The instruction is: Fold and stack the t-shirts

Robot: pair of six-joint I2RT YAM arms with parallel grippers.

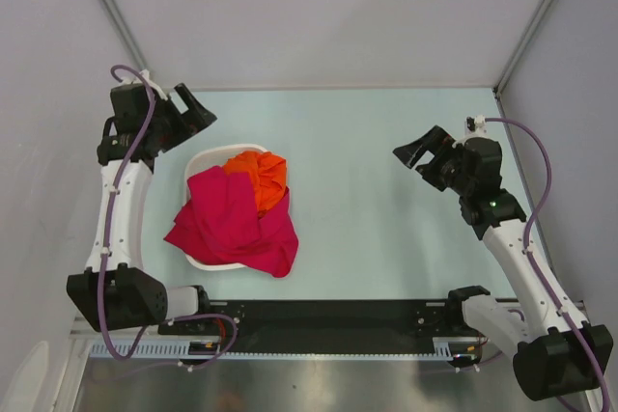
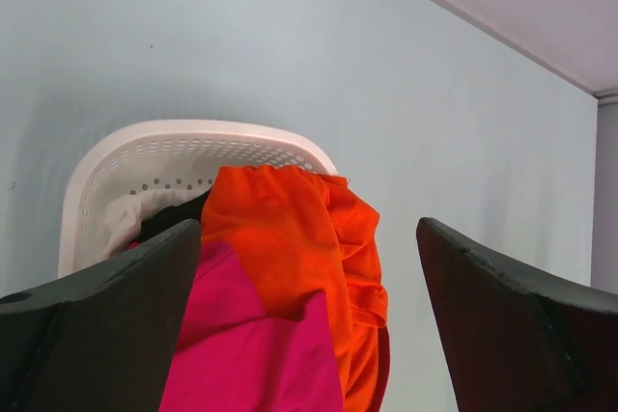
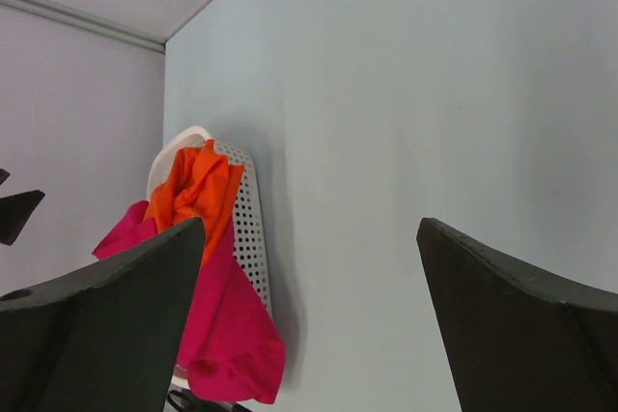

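Note:
The robot's left gripper should close on the fold of the crimson-pink t-shirt [image 1: 278,219] over the side of the basket that faces the middle of the table, next to the orange t-shirt.
A crumpled crimson-pink t-shirt [image 1: 232,219] spills over the near rim of a white slotted basket [image 1: 205,163] at the table's left. A bright orange t-shirt [image 1: 261,176] lies bunched at the basket's far right. Both show in the left wrist view, orange [image 2: 290,238] above pink [image 2: 251,354], and in the right wrist view, orange [image 3: 193,190] and pink [image 3: 227,325]. My left gripper [image 1: 198,115] is open and empty, raised behind the basket. My right gripper [image 1: 417,153] is open and empty, raised over the table's right part, well away from the shirts.
The pale green table [image 1: 386,229] is enclosed by grey walls at the back and sides. A black rail [image 1: 338,315] runs along the near edge between the arm bases. A white and a dark cloth [image 2: 164,214] lie deeper in the basket.

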